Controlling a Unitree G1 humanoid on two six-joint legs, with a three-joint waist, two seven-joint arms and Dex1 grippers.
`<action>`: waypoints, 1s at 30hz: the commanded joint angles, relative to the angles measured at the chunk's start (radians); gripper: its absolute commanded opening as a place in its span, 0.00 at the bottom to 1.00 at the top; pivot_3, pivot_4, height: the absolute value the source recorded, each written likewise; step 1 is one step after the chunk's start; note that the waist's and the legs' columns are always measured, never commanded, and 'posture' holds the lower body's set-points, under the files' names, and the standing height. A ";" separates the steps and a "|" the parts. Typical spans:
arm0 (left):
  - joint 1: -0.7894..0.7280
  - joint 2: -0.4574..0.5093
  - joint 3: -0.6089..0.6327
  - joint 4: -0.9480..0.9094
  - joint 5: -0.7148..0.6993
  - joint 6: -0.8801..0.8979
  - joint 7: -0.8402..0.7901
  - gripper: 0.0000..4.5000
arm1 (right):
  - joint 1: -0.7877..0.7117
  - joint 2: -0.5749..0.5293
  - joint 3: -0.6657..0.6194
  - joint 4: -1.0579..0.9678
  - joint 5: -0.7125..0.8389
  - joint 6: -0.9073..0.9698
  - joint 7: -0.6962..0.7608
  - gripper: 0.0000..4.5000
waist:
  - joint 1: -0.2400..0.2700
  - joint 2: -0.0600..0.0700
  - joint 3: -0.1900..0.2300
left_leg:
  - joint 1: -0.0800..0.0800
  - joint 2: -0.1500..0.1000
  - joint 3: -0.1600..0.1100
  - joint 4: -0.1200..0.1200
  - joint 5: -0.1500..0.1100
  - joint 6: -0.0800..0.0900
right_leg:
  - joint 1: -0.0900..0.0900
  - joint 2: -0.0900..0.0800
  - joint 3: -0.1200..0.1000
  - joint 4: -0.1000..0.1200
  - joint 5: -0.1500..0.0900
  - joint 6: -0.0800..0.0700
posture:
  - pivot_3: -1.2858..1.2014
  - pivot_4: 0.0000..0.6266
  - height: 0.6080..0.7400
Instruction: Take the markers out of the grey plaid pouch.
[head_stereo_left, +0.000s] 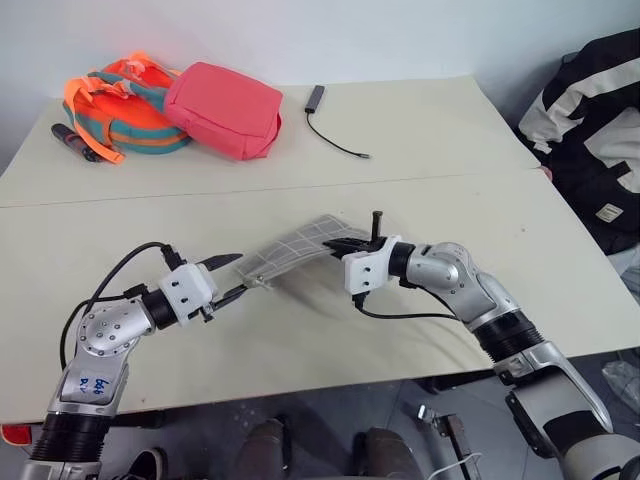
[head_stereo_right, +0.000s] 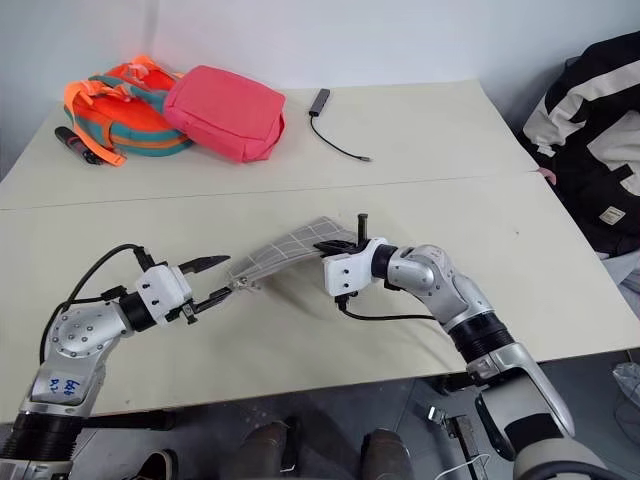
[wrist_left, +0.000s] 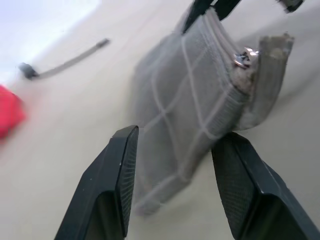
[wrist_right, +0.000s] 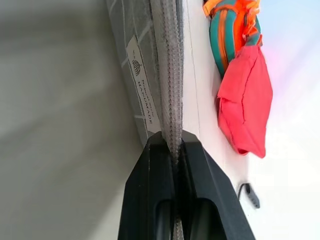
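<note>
The end of the pouch lies at a slant across a finger of my left gripper, so I will back away, line up and pinch the pouch's edge (wrist_left: 202, 146) below the zip pull.
The grey plaid pouch (head_stereo_left: 295, 250) hangs above the table, sagging toward its left end. My right gripper (head_stereo_left: 345, 243) is shut on the pouch's right end; in the right wrist view the fingers (wrist_right: 155, 165) pinch the zip edge of the pouch (wrist_right: 145, 60). My left gripper (head_stereo_left: 235, 278) is open at the pouch's left end. In the left wrist view the pouch (wrist_left: 190, 100), zip pull and fabric tab showing, lies just beyond the parted fingertips (wrist_left: 125, 150). Whether they touch it I cannot tell. The markers are hidden.
At the table's far left lie a pink-red bag (head_stereo_left: 222, 108), an orange and teal bag (head_stereo_left: 125, 115) and a black cylinder with a red part (head_stereo_left: 75, 140). A thin black cable with a plug (head_stereo_left: 335, 125) lies at the back. A person's black-and-white jacket (head_stereo_left: 595, 120) is at the right edge.
</note>
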 joint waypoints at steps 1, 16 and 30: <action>-0.011 0.016 0.022 0.044 0.078 -0.106 0.047 0.53 | -0.007 0.004 -0.050 -0.047 0.069 0.028 0.014 0.00 | 0.000 0.000 0.000 | 0.000 0.000 0.000 0.000 0.000 0.000 | 0.000 0.000 0.000 0.000 0.000 0.000 | 0.52 0.24 1.00; -0.030 -0.008 -0.010 0.097 0.121 -0.194 0.082 0.53 | 0.010 0.008 -0.050 -0.099 0.107 0.081 0.048 0.00 | 0.001 0.000 0.000 | 0.000 0.000 0.000 0.000 0.000 0.001 | 0.001 0.000 -0.001 0.001 0.000 0.000 | 0.52 0.24 1.00; 0.000 -0.013 -0.004 0.015 0.050 -0.153 0.047 0.40 | 0.028 0.012 -0.048 -0.122 0.110 0.105 0.063 0.00 | 0.000 0.000 0.000 | 0.000 0.000 0.000 0.000 -0.001 0.001 | 0.001 0.000 -0.001 0.001 0.000 0.000 | 0.52 0.24 1.00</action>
